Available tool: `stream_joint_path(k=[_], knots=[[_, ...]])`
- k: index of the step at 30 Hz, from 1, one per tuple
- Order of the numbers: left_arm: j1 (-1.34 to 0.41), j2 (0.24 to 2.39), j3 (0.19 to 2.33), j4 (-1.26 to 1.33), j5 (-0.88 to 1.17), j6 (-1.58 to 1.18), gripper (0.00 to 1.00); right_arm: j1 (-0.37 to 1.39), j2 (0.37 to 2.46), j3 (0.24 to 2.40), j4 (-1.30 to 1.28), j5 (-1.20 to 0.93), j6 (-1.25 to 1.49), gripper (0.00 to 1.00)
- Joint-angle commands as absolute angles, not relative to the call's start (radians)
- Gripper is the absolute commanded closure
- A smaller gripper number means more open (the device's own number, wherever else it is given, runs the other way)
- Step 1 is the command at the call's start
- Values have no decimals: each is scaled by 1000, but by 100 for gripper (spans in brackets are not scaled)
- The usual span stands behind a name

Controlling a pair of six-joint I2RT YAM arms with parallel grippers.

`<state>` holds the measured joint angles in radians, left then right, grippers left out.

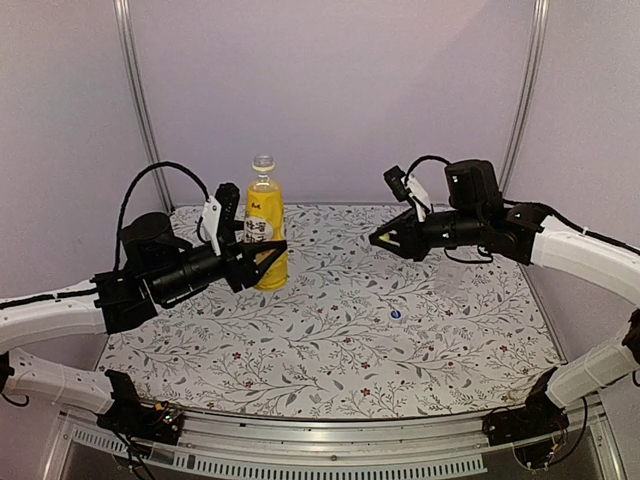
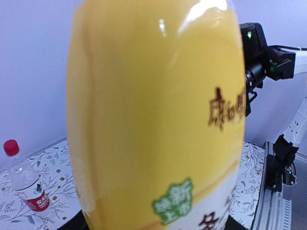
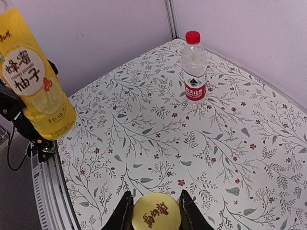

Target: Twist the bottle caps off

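Observation:
I should release the yellow cap with my right gripper on the floral tablecloth [image 1: 355,321] beside the small blue cap.
The yellow-orange bottle [image 1: 265,228] is held in the air above the left of the table with its clear neck bare. My left gripper [image 1: 268,256] is shut around its lower body; in the left wrist view the bottle [image 2: 153,115] fills the picture and hides the fingers. My right gripper [image 1: 381,240] hovers mid-table, shut on the yellow cap [image 3: 157,211], which sits flat between its black fingertips [image 3: 122,213]. A clear bottle with a red-and-white label [image 3: 194,67] stands upright with its red cap [image 3: 193,37] on. A small blue cap [image 1: 395,314] lies on the cloth.
The floral tablecloth [image 1: 330,350] covers the table, with lilac walls behind and at both sides. A metal rail [image 1: 330,430] runs along the near edge. The right arm's body [image 2: 261,60] shows past the yellow-orange bottle.

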<state>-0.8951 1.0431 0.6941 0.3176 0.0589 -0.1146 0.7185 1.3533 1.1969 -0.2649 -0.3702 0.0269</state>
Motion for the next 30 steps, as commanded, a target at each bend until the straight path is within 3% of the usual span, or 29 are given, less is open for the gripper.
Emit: stream_joint_path(k=[1,7,16,30], knots=[[-884,1006,695,293,-59,-118,42,756,1390,1081,-157,-269,29,83],[-883,1010,690,280,-65,-111,42,783,1535,993,-59,-259,30,83],[-884,1061,706,262,-8,-113,41,827,1814,1052,-44,-189,11,85],[-884,1067,695,275,-8,-106,40,858,1953,1087,-80,-99,-40,78]])
